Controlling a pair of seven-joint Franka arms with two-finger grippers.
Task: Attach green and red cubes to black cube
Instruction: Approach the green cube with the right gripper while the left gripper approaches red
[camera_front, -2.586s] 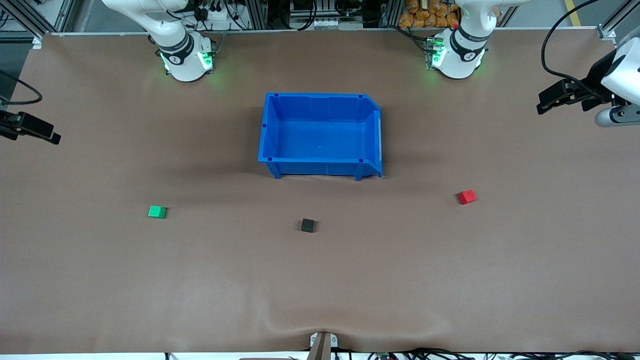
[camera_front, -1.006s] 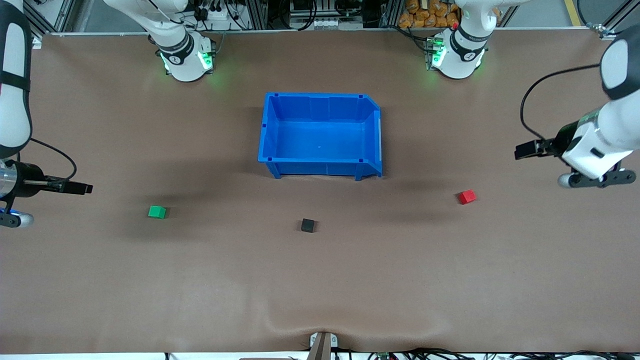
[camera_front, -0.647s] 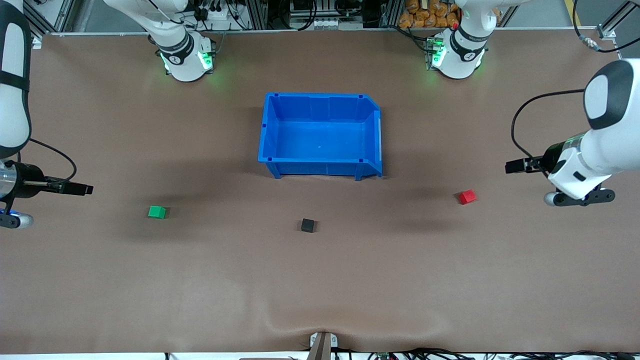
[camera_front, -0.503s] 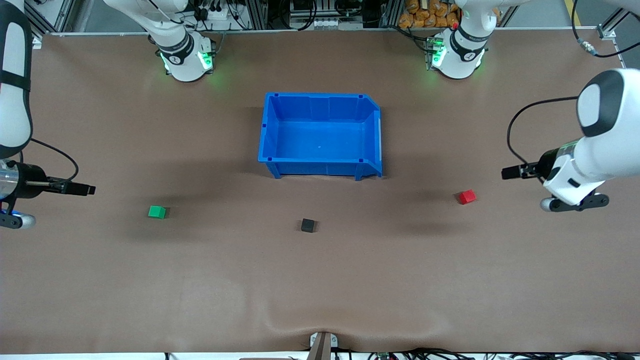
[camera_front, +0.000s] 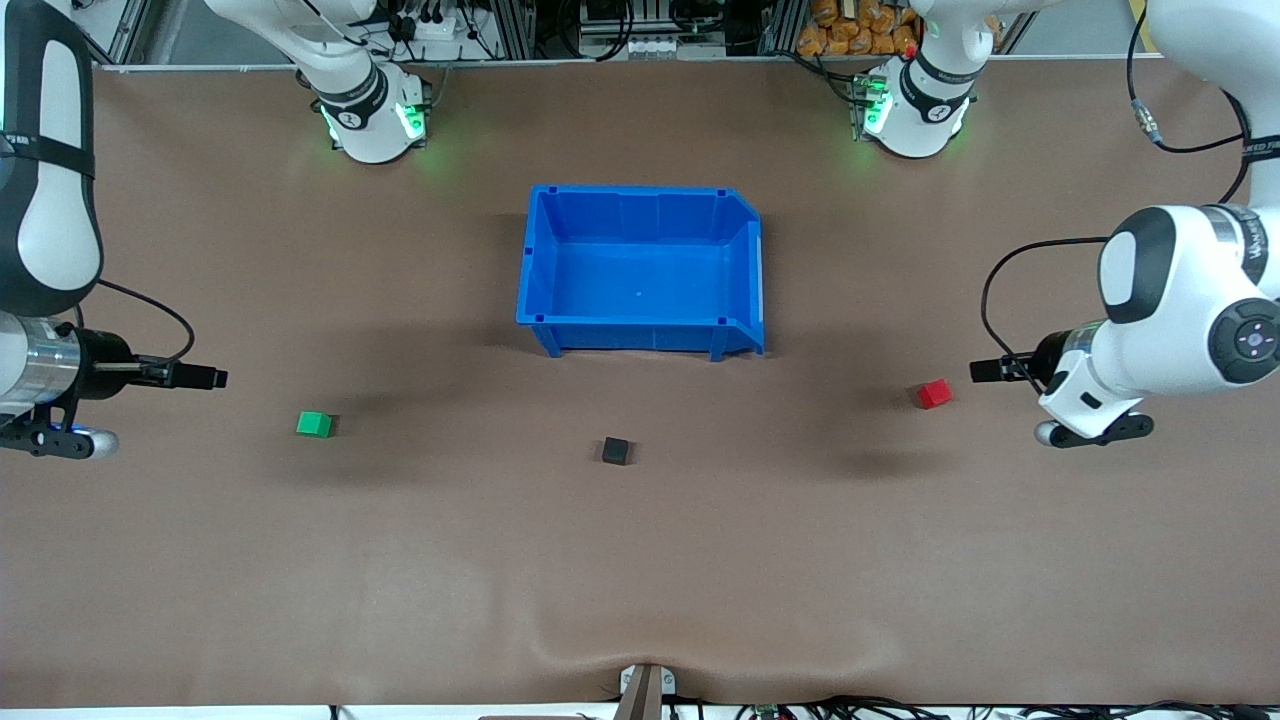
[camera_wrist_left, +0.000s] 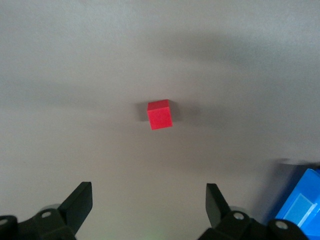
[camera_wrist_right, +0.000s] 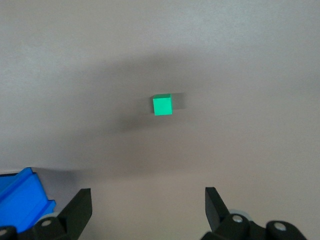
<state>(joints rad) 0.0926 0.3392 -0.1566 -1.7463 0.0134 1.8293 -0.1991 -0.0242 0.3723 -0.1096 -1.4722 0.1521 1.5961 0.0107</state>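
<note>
The green cube must be attached to the black cube, so my right gripper needs to go to it next and close on its opposite sides (camera_front: 314, 425) (camera_wrist_right: 162, 105).
Three small cubes lie apart on the brown table. The black cube (camera_front: 616, 450) is in the middle, nearer the front camera than the blue bin. The green cube (camera_front: 314, 424) (camera_wrist_right: 162, 105) lies toward the right arm's end and the red cube (camera_front: 934, 393) (camera_wrist_left: 160, 114) toward the left arm's end. My left gripper (camera_front: 985, 370) (camera_wrist_left: 148, 195) hangs open over the table just short of the red cube, nothing between its fingers. Over bare table short of the green cube, my right gripper (camera_front: 210, 378) (camera_wrist_right: 147, 197) is open and holds nothing.
An empty blue bin (camera_front: 640, 200) stands mid-table, between the cubes and the arm bases. A corner of the bin (camera_wrist_left: 302, 207) (camera_wrist_right: 20, 192) shows in both wrist views. The table cover is smooth at its front edge (camera_front: 640, 650).
Both arms have swung in from the table's ends. The left gripper has closed in on the red cube, and the right gripper has edged toward the green cube. The cubes have not moved.
</note>
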